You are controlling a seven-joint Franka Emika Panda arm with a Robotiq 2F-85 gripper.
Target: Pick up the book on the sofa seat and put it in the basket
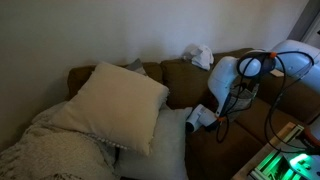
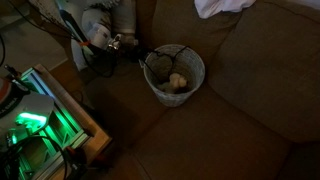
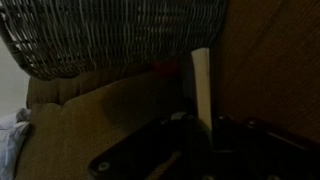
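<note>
Next, my gripper needs to stay closed and lift the book up; it's too early to let the book go, as it is still down beside the round wicker basket (image 1: pixel 239 89) that is standing on the seat of the brown sofa.
A round wicker basket (image 2: pixel 196 62) stands on the brown sofa seat, with a pale object (image 2: pixel 178 82) inside it. It fills the top of the wrist view (image 3: pixel 120 35). My gripper (image 2: pixel 135 50) is just beside the basket, low down near its base. In the wrist view its dark jaws (image 3: pixel 200 135) are shut on a thin upright book, of which I see only the pale page edge (image 3: pixel 202 85). In an exterior view the book is only a dark shape (image 2: pixel 152 58) reaching toward the rim. The scene is very dim.
Two large pale cushions (image 1: pixel 115 100) and a knitted throw (image 1: pixel 45 150) cover one end of the sofa. A white cloth (image 2: pixel 225 8) lies on the sofa back, also seen here (image 1: pixel 200 55). A green-lit equipment box (image 2: pixel 40 115) stands beside the sofa. Cables hang from the arm (image 1: pixel 245 80).
</note>
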